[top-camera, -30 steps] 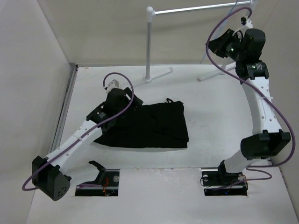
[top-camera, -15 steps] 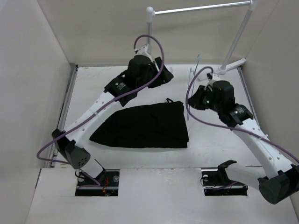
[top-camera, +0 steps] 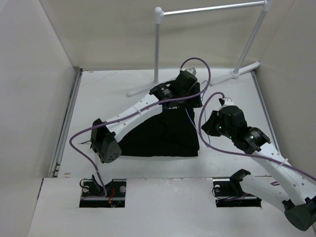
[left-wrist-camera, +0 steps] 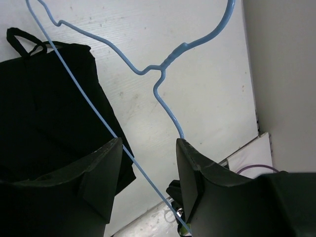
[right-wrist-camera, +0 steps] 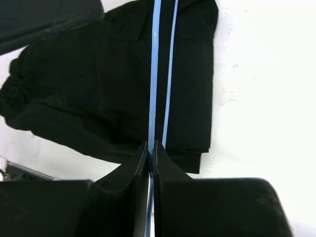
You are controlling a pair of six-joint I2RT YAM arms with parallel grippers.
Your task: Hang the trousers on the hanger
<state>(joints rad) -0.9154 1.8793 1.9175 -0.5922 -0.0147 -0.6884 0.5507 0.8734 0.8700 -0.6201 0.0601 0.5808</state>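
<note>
My left gripper needs to hold the hanger while my right gripper is shut on the hanger's wire, before my right gripper takes the trousers' flat edge [right-wrist-camera: 211, 101].
The black trousers [top-camera: 158, 134] lie folded on the white table, mid-left. The thin pale blue wire hanger [left-wrist-camera: 162, 65] hangs over their right edge. Its hook curls at the top right of the left wrist view. My right gripper [right-wrist-camera: 150, 144] is shut on one of the hanger's wires [right-wrist-camera: 154, 74], with the trousers [right-wrist-camera: 94, 84] below it. In the top view it [top-camera: 207, 122] sits just right of the trousers. My left gripper [left-wrist-camera: 148, 142] is open, and the hanger's long wire runs through the gap between its fingers without being touched. In the top view it [top-camera: 192, 100] is over the trousers' far right corner.
The white tubular garment rack [top-camera: 157, 47] stands at the back, with its feet [top-camera: 143, 90] on the table. Side walls close in on the left and right. My left arm stretches across the trousers. The two base cut-outs [top-camera: 103, 192] are at the front edge.
My right arm came down from the rack with the hanger to the trousers' right edge. My left arm swung from the trousers' left side round the back to the hanger.
</note>
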